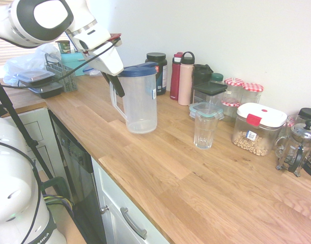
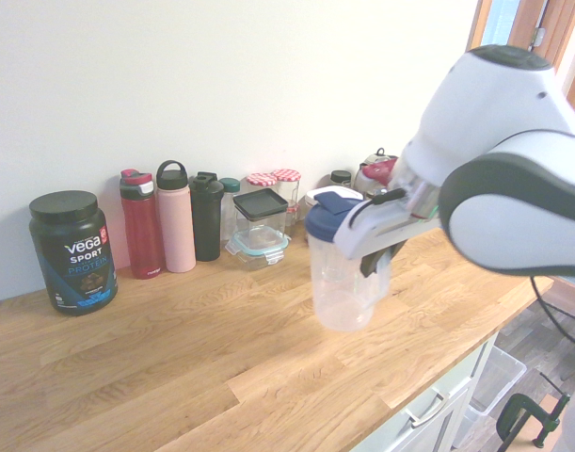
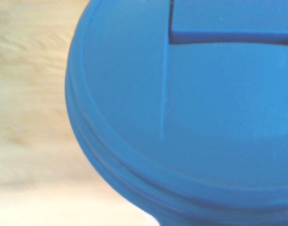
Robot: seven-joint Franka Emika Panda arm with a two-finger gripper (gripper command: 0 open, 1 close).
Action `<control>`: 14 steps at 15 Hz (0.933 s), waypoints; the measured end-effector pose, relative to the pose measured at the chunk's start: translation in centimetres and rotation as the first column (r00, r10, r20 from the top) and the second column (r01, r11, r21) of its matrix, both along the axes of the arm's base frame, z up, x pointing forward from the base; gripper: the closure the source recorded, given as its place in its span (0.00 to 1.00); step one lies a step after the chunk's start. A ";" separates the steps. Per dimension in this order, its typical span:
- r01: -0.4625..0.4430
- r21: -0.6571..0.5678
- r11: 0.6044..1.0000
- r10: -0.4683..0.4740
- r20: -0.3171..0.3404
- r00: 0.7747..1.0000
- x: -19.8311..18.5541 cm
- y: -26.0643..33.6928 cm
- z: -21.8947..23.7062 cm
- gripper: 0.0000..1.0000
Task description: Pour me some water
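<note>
I should set the pitcher down and let go of it with my gripper on the bare counter (image 2: 217, 335) in front of the pink bottle and black bottle.
A clear plastic pitcher (image 1: 140, 99) with a blue lid (image 3: 191, 108) is held upright in my gripper at the wooden counter (image 1: 196, 178); I cannot tell whether its base touches the wood. My gripper (image 1: 118, 86) is shut on the pitcher's handle (image 1: 114, 104), on the side away from the glass. In the second exterior view the gripper (image 2: 370, 264) hugs the pitcher (image 2: 339, 273) from the right. An empty clear glass (image 1: 205, 129) stands a short way to the pitcher's right. No water level shows in the pitcher.
Along the wall stand a protein tub (image 2: 72, 251), a red bottle (image 2: 141, 224), a pink bottle (image 2: 175, 217), a black bottle (image 2: 207, 215), lidded containers (image 1: 258, 128), jars (image 1: 242, 87) and a French press (image 1: 298, 147). A dish rack (image 1: 61, 71) sits far left.
</note>
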State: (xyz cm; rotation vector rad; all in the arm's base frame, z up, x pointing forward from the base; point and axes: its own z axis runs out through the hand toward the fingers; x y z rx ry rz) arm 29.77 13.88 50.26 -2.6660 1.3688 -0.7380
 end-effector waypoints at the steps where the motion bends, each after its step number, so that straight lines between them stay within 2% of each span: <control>1: 0.008 0.007 1.000 -0.008 0.001 1.000 1.4 1.9 -0.3 1.00; 4: 0.087 0.003 0.996 -0.087 -0.011 0.996 6.6 5.7 -0.6 1.00; 7: 0.148 0.027 0.989 -0.148 -0.016 0.989 9.8 8.4 -0.9 1.00; 9: 0.145 0.060 0.988 -0.144 -0.017 0.989 10.9 10.1 -1.3 1.00; 14: 0.091 0.109 0.990 -0.095 0.026 0.995 12.6 11.8 -3.7 1.00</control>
